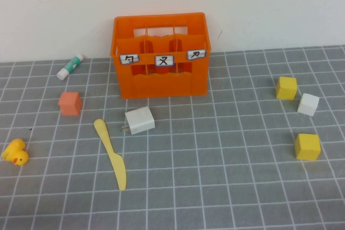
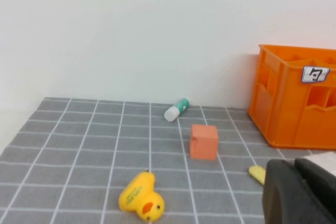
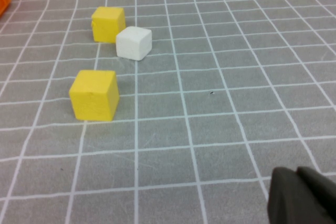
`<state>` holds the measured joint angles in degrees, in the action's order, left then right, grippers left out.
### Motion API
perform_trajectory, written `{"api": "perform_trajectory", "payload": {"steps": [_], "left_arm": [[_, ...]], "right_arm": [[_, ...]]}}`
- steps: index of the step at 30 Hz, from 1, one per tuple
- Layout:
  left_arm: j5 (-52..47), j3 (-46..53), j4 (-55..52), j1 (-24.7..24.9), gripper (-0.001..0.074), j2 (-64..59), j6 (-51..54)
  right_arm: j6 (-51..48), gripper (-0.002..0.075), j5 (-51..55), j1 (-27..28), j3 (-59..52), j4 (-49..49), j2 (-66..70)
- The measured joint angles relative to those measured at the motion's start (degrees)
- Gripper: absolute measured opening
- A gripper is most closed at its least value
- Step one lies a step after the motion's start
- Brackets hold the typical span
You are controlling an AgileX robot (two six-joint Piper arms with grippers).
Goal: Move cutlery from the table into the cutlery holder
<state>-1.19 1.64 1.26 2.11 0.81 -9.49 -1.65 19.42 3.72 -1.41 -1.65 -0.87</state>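
The pale yellow knife is the next thing for my left gripper to go to, and it should close on the knife's handle (image 1: pixel 104 135), just below its rounded end.
The pale yellow knife (image 1: pixel 110 153) lies flat on the grey tiled table (image 1: pixel 215 187), in front of and left of the orange cutlery holder (image 1: pixel 160 55). The holder stands upright at the back, with three white labels on its front. Neither arm shows in the high view. In the left wrist view my left gripper (image 2: pixel 294 164) is shut and empty, high over the table. The knife's rounded end (image 2: pixel 256 173) shows just beside it and the holder (image 2: pixel 296 98) is beyond. My right gripper (image 3: pixel 296 171) is shut and empty over bare tiles on the right.
A white charger block (image 1: pixel 139 120) lies between knife and holder. A salmon cube (image 1: pixel 70 103), a glue stick (image 1: pixel 70 66) and a yellow duck (image 1: pixel 15 152) are on the left. Two yellow cubes (image 1: pixel 287 87) (image 1: pixel 307 146) and a white cube (image 1: pixel 308 104) are on the right.
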Motion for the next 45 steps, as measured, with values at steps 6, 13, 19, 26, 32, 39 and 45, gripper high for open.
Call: {"api": "perform_trajectory", "payload": {"steps": [6, 13, 19, 26, 32, 39, 45], "left_arm": [[-7.21, 0.00, 0.22, 0.00, -0.0001, 0.00, -0.04], [-9.10, 0.00, 1.33, 0.00, -0.0001, 0.00, -0.28], [-1.43, 0.00, 3.52, 0.00, -0.0001, 0.00, -0.28], [13.76, 0.00, 6.32, 0.00, -0.0001, 0.00, -4.94], [1.82, -8.15, 6.17, 0.00, -0.0001, -0.13, -4.87], [-20.87, -27.39, 4.30, 0.00, -0.0001, -12.29, -4.22], [-20.04, -35.29, 4.30, 0.00, -0.0001, -21.01, 1.71]], "right_arm": [[0.00, -0.0003, 0.00, 0.00, 0.00, 0.00, 0.00], [0.00, -0.0003, 0.00, 0.00, 0.00, 0.00, 0.00], [0.00, -0.0003, 0.00, 0.00, 0.00, 0.00, 0.00], [0.00, -0.0003, -0.04, 0.00, 0.00, 0.00, 0.00], [0.00, -0.0003, -0.04, 0.00, 0.00, 0.00, 0.00], [0.00, -0.0003, -0.13, 0.00, 0.00, 0.00, 0.00], [0.00, -0.0003, -0.13, 0.00, 0.00, 0.00, 0.00]]}}
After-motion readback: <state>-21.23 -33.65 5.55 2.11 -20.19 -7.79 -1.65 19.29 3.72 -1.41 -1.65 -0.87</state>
